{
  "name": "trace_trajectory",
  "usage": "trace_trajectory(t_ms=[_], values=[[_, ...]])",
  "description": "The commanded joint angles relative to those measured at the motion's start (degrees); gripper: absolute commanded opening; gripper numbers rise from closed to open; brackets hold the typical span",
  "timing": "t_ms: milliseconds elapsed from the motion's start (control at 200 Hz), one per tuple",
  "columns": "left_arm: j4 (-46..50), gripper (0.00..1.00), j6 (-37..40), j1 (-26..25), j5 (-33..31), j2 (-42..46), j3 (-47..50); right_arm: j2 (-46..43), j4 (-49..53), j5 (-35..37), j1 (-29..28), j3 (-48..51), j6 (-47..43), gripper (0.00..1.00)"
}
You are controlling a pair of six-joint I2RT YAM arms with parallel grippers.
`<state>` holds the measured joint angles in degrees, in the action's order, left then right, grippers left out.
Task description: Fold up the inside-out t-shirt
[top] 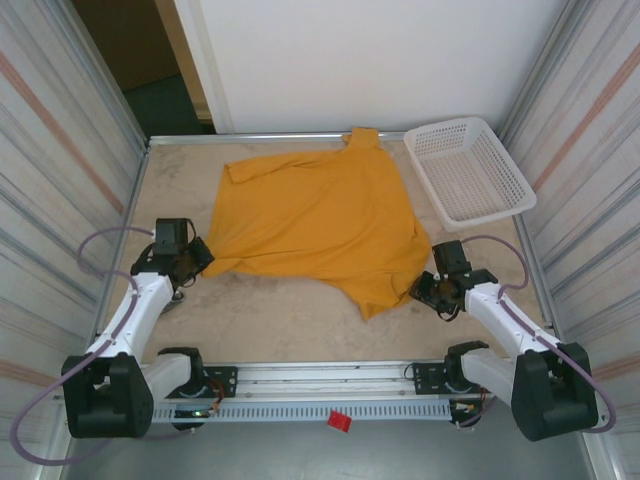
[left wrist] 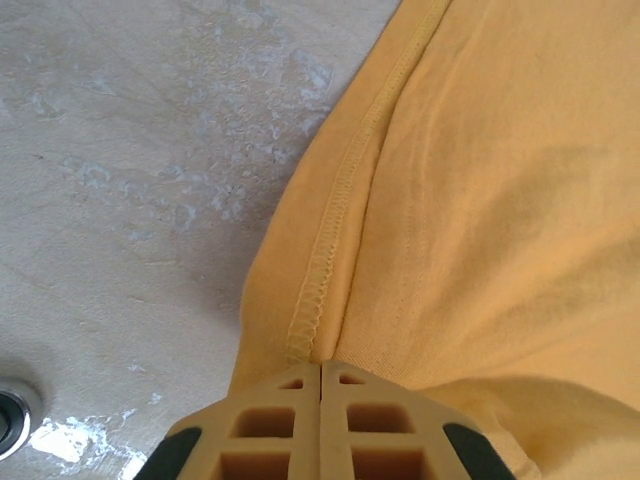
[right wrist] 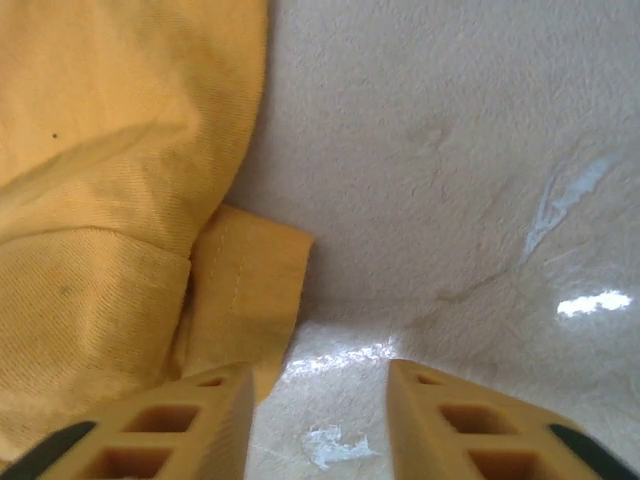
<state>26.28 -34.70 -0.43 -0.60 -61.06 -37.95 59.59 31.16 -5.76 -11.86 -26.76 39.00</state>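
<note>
My left gripper needs to release the corner of the t-shirt in the air above the table [top: 219,295], higher up and slightly farther outward than it is now.
The inside-out t-shirt [top: 320,220] is mustard yellow and lies spread and rumpled across the middle of the table, plain side up. My left gripper [top: 200,258] sits at its near-left corner. In the left wrist view that gripper [left wrist: 321,365] is shut, with the t-shirt [left wrist: 480,200] and its stitched seam [left wrist: 330,250] running into the jaws. My right gripper [top: 425,290] is at the cloth's near-right edge. In the right wrist view it [right wrist: 320,375] stands open over bare table, and a hemmed flap [right wrist: 250,270] of the t-shirt [right wrist: 100,150] lies against its left finger [right wrist: 190,415].
A white plastic basket [top: 470,170] stands at the back right corner. Bare table [top: 280,320] runs between the shirt and the arm bases. Ribbed walls close in on the left and right sides. A metal tool lies on the table near the left gripper.
</note>
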Motion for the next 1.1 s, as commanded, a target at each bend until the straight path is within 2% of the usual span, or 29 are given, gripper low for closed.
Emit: trace_trajectory(t_ms=[0, 160, 306, 336, 391, 426, 571, 696, 852, 1092], values=[[-0.8, 0.00, 1.0, 0.4, 0.3, -0.3, -1.9, -0.2, -2.3, 1.3, 0.4, 0.1, 1.4, 0.43], [-0.8, 0.00, 1.2, 0.5, 0.4, -0.5, -1.8, 4.3, -6.2, -0.4, 0.5, -0.7, 1.6, 0.41], [-1.0, 0.00, 1.0, 0.5, 0.6, -0.6, -1.6, 8.7, -9.4, -1.9, 0.6, -1.2, 1.9, 0.35], [-1.0, 0.00, 1.0, 0.5, 0.6, -0.6, -1.6, 9.1, -9.8, -2.3, 0.6, -1.3, 1.9, 0.30], [-1.0, 0.00, 1.0, 0.5, 0.6, -0.7, -1.6, 9.2, -9.6, -3.3, 0.7, -1.7, 1.6, 0.09], [-0.9, 0.00, 1.1, 0.5, 0.6, -0.8, -1.7, 8.2, -8.6, -3.8, 0.7, -2.1, 1.5, 0.00], [-0.7, 0.00, 1.6, 1.9, 2.8, -0.3, -3.1, -4.4, 0.2, -3.8, 1.9, -5.3, 1.7, 0.00], [0.5, 0.00, 2.8, 2.7, 4.5, 0.3, -7.1, -15.7, 8.5, -1.2, 4.3, -14.5, 1.5, 0.00], [2.2, 0.00, 3.5, 2.9, 5.7, 0.2, -11.7, -17.4, 14.9, -0.1, 6.1, -25.2, -0.2, 0.00], [4.9, 0.00, 0.3, 2.9, 10.1, 1.0, -12.8, -21.6, 18.6, -1.3, 6.1, -26.6, 3.2, 0.00]])
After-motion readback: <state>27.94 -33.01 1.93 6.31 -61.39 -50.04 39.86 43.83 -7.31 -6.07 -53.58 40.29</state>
